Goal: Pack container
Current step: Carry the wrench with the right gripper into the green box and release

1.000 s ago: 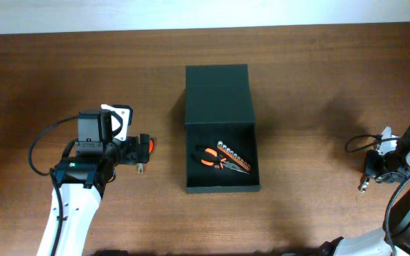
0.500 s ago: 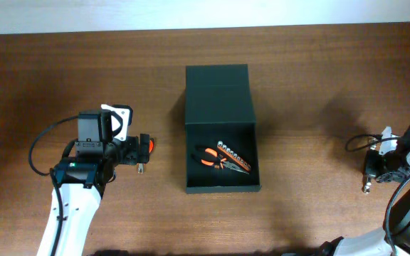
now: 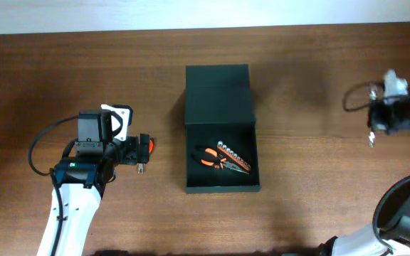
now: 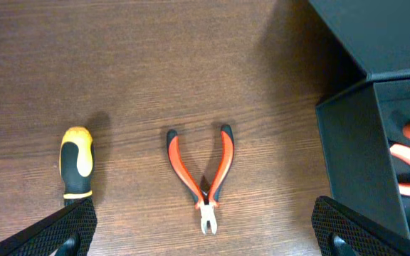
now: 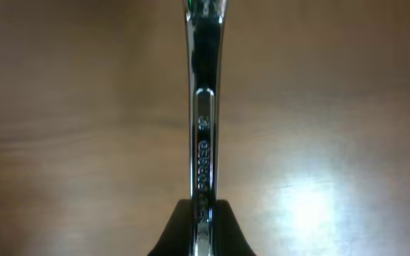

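Observation:
Next, my right gripper lets go of the chrome wrench inside the container, between the orange-handled pliers and the container's near side (image 3: 218, 177).
The container (image 3: 191, 160) is a dark green-black box at the table's middle, open, its flap lid (image 3: 217, 96) folded back behind it. Inside lie orange-handled pliers (image 3: 211, 159) and a chrome tool (image 3: 235, 158). My left gripper (image 3: 142, 151) is open, low over the table left of the box; in the left wrist view its jaws (image 4: 205, 243) flank red-orange pliers (image 4: 206, 178), with a yellow-black screwdriver (image 4: 77, 162) beside the left jaw. My right gripper (image 3: 384, 119) is at the far right, shut on a chrome wrench (image 5: 203, 135), off the table.
The container's near wall (image 4: 358, 153) shows at the right of the left wrist view, with orange handles inside. The brown wooden table (image 3: 312, 185) runs to a pale wall at the back. The right arm's cable (image 3: 354, 96) loops beside the gripper.
My right gripper has risen and swung toward the back of the table with the wrench in it. The left arm and the container have not moved.

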`<state>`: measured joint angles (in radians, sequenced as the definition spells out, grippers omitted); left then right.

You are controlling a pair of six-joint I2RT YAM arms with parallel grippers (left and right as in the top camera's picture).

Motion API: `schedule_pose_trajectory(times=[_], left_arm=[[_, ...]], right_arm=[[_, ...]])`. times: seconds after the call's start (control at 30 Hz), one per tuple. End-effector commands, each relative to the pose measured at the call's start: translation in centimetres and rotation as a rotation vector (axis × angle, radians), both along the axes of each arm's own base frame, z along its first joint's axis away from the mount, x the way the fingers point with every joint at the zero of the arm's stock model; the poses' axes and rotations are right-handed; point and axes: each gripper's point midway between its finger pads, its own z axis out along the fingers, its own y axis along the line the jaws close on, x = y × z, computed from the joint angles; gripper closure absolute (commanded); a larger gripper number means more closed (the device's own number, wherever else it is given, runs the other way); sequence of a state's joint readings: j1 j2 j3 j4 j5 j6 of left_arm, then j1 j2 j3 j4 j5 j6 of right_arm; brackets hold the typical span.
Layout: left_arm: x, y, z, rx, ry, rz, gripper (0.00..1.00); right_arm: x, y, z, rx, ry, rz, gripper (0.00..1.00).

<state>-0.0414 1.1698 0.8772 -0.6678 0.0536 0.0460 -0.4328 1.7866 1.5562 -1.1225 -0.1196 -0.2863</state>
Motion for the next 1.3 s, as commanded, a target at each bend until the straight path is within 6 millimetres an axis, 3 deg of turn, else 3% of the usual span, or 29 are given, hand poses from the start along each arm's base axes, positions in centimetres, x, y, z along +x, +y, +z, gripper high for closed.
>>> schedule_pose_trajectory(times=[0.0,0.07,0.1,0.13,0.23,0.27,0.43,0.5,0.6,0.7,1.03,1.13,1.27], left_arm=[[0.3,0.0,0.6,-0.001,-0.016,-0.014,0.01],[0.3,0.0,0.6,-0.001,-0.016,-0.013,0.01],[0.3,0.0,0.6,-0.001,-0.016,-0.013,0.01],[0.3,0.0,0.6,-0.001,-0.016,-0.013,0.01],[0.3,0.0,0.6,-0.001,-0.016,-0.013,0.01],[0.3,0.0,0.6,-0.001,-0.016,-0.013,0.01],[0.3,0.0,0.6,-0.001,-0.016,-0.014,0.01],[0.4,0.0,0.6,-0.001,-0.019,-0.013,0.01],[0.5,0.0,0.7,-0.001,-0.025,-0.013,0.01],[0.5,0.0,0.7,-0.001,-0.026,-0.013,0.01],[0.5,-0.1,0.7,-0.001,-0.026,-0.014,0.01],[0.5,-0.1,0.7,-0.001,-0.026,-0.014,0.01],[0.5,-0.1,0.7,-0.001,-0.026,-0.014,0.01]], right_arm=[[3.5,6.1,5.0,0.001,-0.122,0.241,0.96],[4.0,10.0,6.8,0.007,-0.147,0.414,0.96],[3.8,13.6,8.1,0.011,-0.162,0.581,0.96],[3.4,15.7,8.7,0.006,-0.16,0.674,0.96],[1.1,21.6,9.6,0.005,-0.128,0.922,0.96],[-0.3,24.5,9.6,0.01,-0.109,1.035,0.96],[-3.7,31.7,9.2,-0.055,-0.078,1.295,0.96],[-4.8,33.6,9.1,-0.055,-0.078,1.357,0.96],[-6.4,35.9,8.8,-0.052,-0.074,1.435,0.96],[-7.0,36.9,7.5,-0.049,-0.058,1.467,0.96],[-7.4,36.6,-0.9,-0.042,0.011,1.49,0.96],[-7.5,36.5,-4.5,-0.043,0.005,1.489,0.96],[-8.0,36.2,-6.4,-0.042,0.013,1.489,0.96]])
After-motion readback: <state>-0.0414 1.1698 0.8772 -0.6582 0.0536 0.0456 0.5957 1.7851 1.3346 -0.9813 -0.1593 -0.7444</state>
